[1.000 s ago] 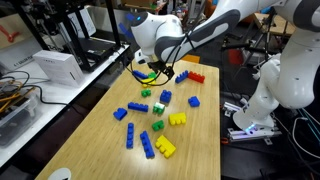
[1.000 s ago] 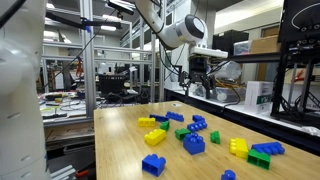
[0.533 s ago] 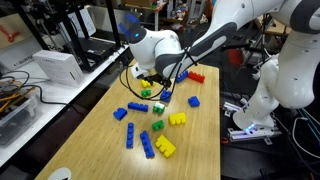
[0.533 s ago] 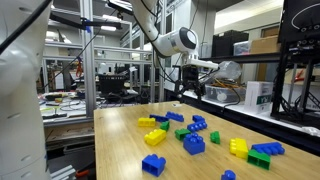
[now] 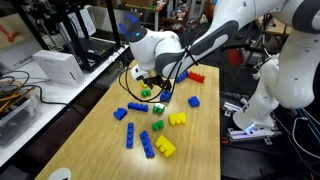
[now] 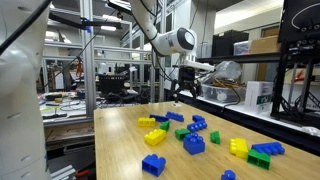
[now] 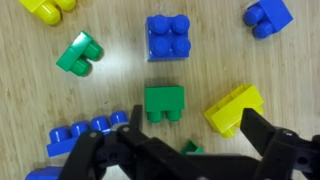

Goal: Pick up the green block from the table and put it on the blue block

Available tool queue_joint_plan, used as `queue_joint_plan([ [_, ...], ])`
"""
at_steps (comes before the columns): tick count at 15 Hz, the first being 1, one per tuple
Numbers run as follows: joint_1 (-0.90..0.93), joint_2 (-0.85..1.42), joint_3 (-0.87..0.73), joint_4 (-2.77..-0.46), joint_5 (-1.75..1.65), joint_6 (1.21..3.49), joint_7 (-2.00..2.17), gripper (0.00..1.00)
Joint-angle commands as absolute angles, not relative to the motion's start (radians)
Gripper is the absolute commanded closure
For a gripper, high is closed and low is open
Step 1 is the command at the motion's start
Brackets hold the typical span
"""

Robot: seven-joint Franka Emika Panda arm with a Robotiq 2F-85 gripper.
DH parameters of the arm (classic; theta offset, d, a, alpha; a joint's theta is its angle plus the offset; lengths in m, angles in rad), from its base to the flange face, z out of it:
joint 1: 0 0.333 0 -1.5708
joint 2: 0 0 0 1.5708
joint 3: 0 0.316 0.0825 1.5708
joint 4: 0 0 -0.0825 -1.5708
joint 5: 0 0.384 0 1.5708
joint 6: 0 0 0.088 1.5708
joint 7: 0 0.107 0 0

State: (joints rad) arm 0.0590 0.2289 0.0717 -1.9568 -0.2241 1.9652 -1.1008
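Next, my gripper reaches for and closes on the opposite sides of the green block (image 5: 158, 108) (image 7: 165, 102) that lies between the long blue bar and the yellow brick.
In the wrist view the green block (image 7: 164, 103) lies flat on the wooden table, studs toward me, just ahead of my jaws. The squarish blue block (image 7: 168, 37) sits a short way beyond it, apart from it. My gripper (image 7: 195, 140) is open and empty, its two dark fingers spread either side of the space just short of the green block. In both exterior views the gripper (image 5: 157, 91) (image 6: 180, 93) hangs above the cluster of bricks, not touching any. A small green piece shows partly hidden under the gripper body.
Close round the green block lie a tilted green brick (image 7: 80, 55), a yellow brick (image 7: 235, 108), a long blue bar (image 7: 85, 135) and another blue brick (image 7: 267, 15). More bricks are scattered over the table (image 5: 90, 140). A white robot base (image 5: 270, 95) stands beside it.
The arm has swung over and come lower over the brick cluster since a second ago. In the last half second it has barely moved. The gripper stays open.
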Motion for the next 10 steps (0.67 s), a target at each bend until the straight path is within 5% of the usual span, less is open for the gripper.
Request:
queue_joint_plan([
  [1, 0.051, 0.229, 0.080, -1.955, -0.226, 1.963, -1.099, 0.00],
  [10, 0.031, 0.274, 0.093, -2.017, -0.136, 2.162, -1.266, 0.00],
])
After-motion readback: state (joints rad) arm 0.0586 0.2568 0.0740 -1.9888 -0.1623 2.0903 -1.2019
